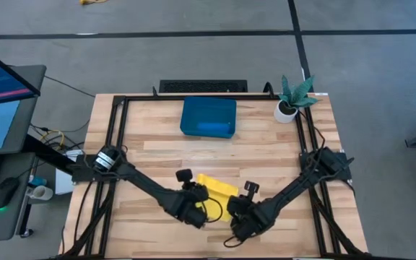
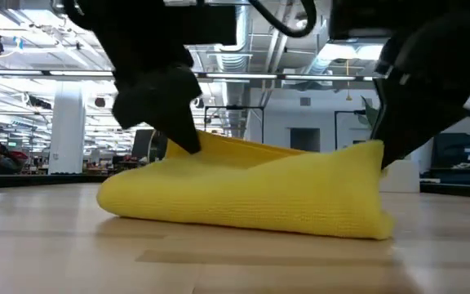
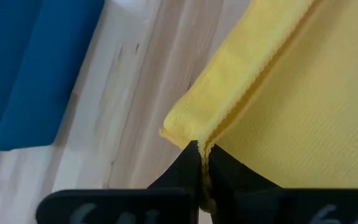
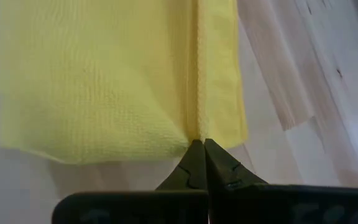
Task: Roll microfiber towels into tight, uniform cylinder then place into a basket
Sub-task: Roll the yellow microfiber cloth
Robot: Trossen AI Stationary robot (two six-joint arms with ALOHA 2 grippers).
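Note:
Next, my left gripper lets go of the yellow towel's hem on the towel's far corner (image 1: 204, 179) (image 3: 180, 144), which lies across bare wood from the teal-blue basket.
The yellow microfiber towel (image 1: 217, 186) lies folded over on the wooden table near its front edge, its underside on the wood (image 2: 251, 204). My left gripper (image 3: 202, 167) is shut on it at the towel's left end (image 1: 205, 208). My right gripper (image 4: 201, 149) is shut on it at the right end (image 1: 234, 217). The teal-blue basket (image 1: 208, 108) stands at the far middle of the table, with a blue towel (image 1: 214, 128) lying in it along its near wall. My left gripper pinches the towel's hemmed edge (image 3: 207, 144) between its two shut fingers, where the hem lies on a folded-over strip at one corner. The fingers slant down from the table's left. That end is raised a little (image 2: 188, 145); the rest lies on the table. My right gripper pinches the hemmed edge (image 4: 199, 132) between its two shut fingers at the towel's other end, with the hem running straight away from the fingertips. The fingers slant steeply down from the right. That end stands raised (image 2: 372, 155) while the towel's underside rests on the wood.
A small white pot with a green plant (image 1: 292, 101) stands at the far right corner. Black frame rails (image 1: 114, 144) run along the table's left and right sides. Bare wood lies between the towel and the basket. A desk with a monitor (image 1: 2, 87) stands to the left.

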